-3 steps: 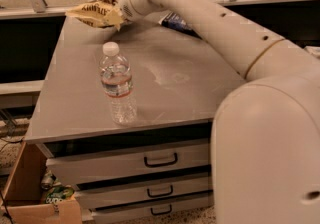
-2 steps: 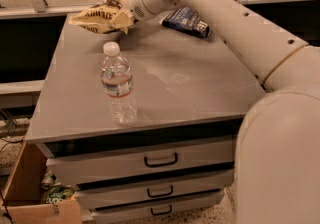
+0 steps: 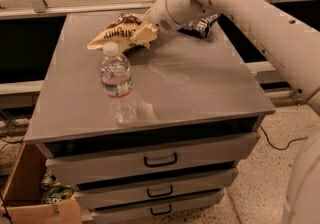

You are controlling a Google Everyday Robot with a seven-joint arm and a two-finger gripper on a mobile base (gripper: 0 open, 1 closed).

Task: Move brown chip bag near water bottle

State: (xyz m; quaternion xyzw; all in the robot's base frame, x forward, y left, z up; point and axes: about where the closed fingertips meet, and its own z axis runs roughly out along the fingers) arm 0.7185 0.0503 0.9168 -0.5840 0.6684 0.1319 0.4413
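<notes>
Next, my gripper lets go of the brown chip bag on the grey cabinet top [image 3: 148, 72], beside and slightly behind the water bottle.
The brown chip bag [image 3: 116, 30] is crinkly, dark brown at the back and pale yellow with brown letters at the front. It is at the back left of the grey cabinet top [image 3: 200, 83]. My gripper [image 3: 141, 35] is shut on the bag's right end, and the arm reaches in from the upper right. The water bottle [image 3: 118, 86] stands upright with a white cap and a red-banded label, just in front of the bag. The bag's yellow tip is right behind the bottle's cap.
A dark blue snack bag [image 3: 201, 25] lies at the back right, partly behind my arm. The cabinet has three drawers with handles [image 3: 160, 160]. An open cardboard box [image 3: 35, 195] with cans sits on the floor at the left. A railing [image 3: 75, 9] runs behind the cabinet.
My gripper has carried the brown chip bag forward and to the right, toward the water bottle. The bottle has not moved on the top.
</notes>
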